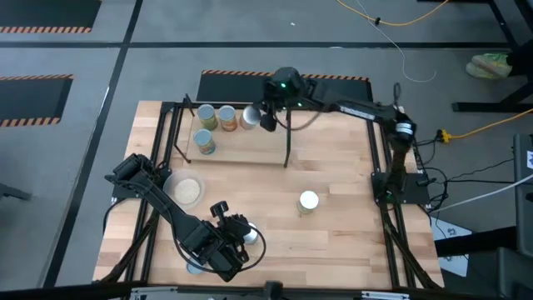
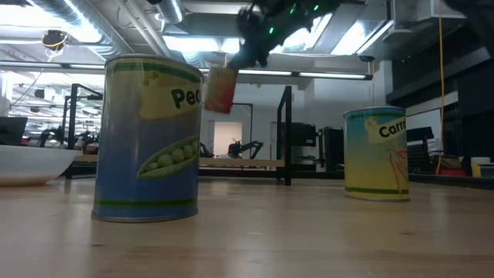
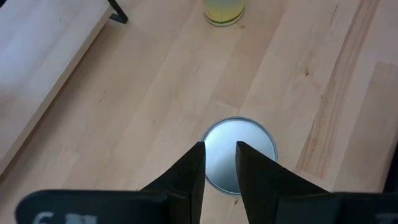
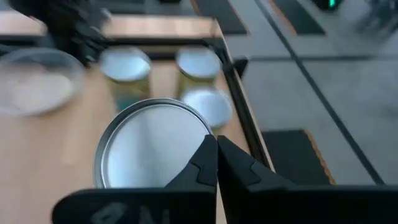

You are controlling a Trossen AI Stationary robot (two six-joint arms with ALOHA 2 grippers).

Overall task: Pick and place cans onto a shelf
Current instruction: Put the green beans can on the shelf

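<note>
The orange-red can will leave my right gripper on the shelf board [image 1: 254, 131], between the far cans and the black post.
The shelf [image 1: 246, 148] stands at the table's far left; three cans [image 1: 206, 117] [image 1: 226, 117] [image 1: 203, 142] stand upright on its board. My right gripper [image 1: 266, 118] is over the shelf's far edge, shut on a can [image 1: 248, 118] with an orange-red label [image 2: 220, 89]. A carrot can [image 1: 308, 201] stands upright mid-table. My left gripper [image 3: 219, 149] hovers near the front edge, fingers slightly apart, pointing down above a grey-blue can top [image 3: 249, 140], which also shows in the high view [image 1: 251, 237]. A pea can [image 2: 147, 139] stands close to the low camera. My right gripper pinches the rim [image 4: 200, 138] of the can's top between its two nearly closed fingers, at one side of the round lid [image 4: 149, 149]. The can hangs tilted below the gripper [image 2: 220, 89], lifted clear above the shelf board.
A shallow pale dish [image 1: 185, 190] sits on the table just in front of the shelf, left of centre. The shelf's black posts [image 1: 287, 146] rise at its corners. Bare wood lies between the carrot can and the table's right edge [image 1: 366, 225].
</note>
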